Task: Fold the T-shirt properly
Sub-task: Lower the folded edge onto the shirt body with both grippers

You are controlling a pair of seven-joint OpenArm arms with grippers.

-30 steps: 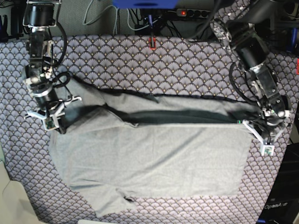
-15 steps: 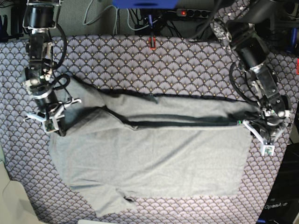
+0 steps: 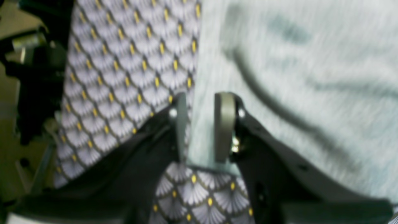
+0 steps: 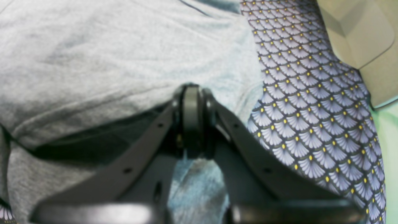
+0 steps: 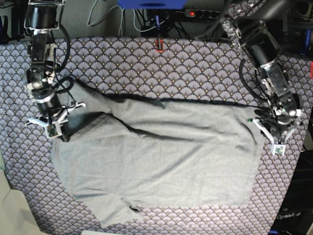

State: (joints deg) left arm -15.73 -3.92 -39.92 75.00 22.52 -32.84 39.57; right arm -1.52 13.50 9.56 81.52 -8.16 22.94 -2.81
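Observation:
The T-shirt's folded edge bends back into a peak past the T-shirt's corner in my right gripper, so next I need to open, close the empty fingers, set their tips behind the peak (image 5: 92, 113) and push it forward.
The light grey T-shirt (image 5: 161, 161) lies spread across the purple tablecloth (image 5: 146, 68), with its far edge folded over toward the front. My left gripper (image 5: 274, 139) sits at the shirt's right edge. In the left wrist view the left gripper (image 3: 201, 124) is open, its fingers (image 3: 224, 124) straddling the shirt's edge (image 3: 279, 62) without pinching it. My right gripper (image 5: 54, 128) is at the shirt's left edge, partway down. The right wrist view shows the right gripper (image 4: 191, 121) shut on a bunch of the T-shirt (image 4: 93, 62).
A red clip (image 5: 159, 45) sits at the table's back edge, with cables and a power strip (image 5: 195, 13) behind it. A beige object (image 5: 12, 210) lies off the front left corner. The cloth's right edge drops off just past the left gripper.
The left gripper opened and let go of the shirt's edge, then drew back slightly. The raised fold dropped and the dark gap under it closed. The right gripper kept its hold.

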